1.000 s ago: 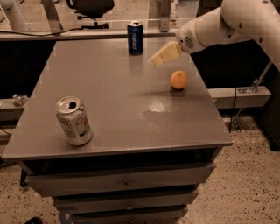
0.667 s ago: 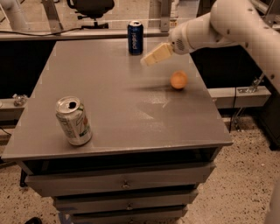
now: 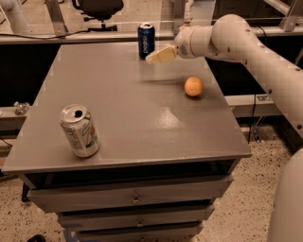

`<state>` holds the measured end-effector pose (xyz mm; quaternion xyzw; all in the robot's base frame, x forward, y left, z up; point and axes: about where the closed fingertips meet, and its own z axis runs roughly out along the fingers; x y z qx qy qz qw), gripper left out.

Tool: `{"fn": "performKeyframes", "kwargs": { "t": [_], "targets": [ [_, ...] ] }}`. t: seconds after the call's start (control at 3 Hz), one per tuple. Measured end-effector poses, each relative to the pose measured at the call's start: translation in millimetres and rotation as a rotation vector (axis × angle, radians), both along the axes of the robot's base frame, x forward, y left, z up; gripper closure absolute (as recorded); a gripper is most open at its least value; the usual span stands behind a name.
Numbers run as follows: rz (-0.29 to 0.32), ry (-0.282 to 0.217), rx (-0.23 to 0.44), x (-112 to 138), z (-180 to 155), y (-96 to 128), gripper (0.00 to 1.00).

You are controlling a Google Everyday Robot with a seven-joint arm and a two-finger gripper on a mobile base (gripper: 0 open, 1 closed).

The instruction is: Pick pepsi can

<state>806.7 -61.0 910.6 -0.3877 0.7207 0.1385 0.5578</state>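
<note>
My gripper is to move to the pepsi can next and close around the middle of the can's body (image 3: 147,40), halfway up the can's side.
The pepsi can (image 3: 146,40) is dark blue with a silver top and stands upright at the far edge of the grey table (image 3: 123,118). My gripper (image 3: 152,58) reaches in from the right on a white arm and hovers above the table, just right of and in front of the can, its cream fingertips pointing left towards the can's base. It holds nothing.
A silver-white can (image 3: 79,131) with green and red marks stands at the near left of the table. An orange (image 3: 193,86) lies at the right, below the arm. Drawers sit under the tabletop. An office chair (image 3: 97,9) stands behind.
The gripper has moved left across the far right of the table, from beside the orange to close beside the pepsi can. The cans and the orange have not moved.
</note>
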Motion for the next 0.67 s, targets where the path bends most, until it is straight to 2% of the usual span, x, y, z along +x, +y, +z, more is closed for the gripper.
{"fn": "performKeyframes", "kwargs": {
  "t": [0.33, 0.67],
  "targets": [
    [-0.024, -0.062, 0.019, 34.3, -2.0, 2.6, 0.0],
    [-0.029, -0.059, 0.083, 64.2, -4.2, 9.5, 0.0]
  ]
}}
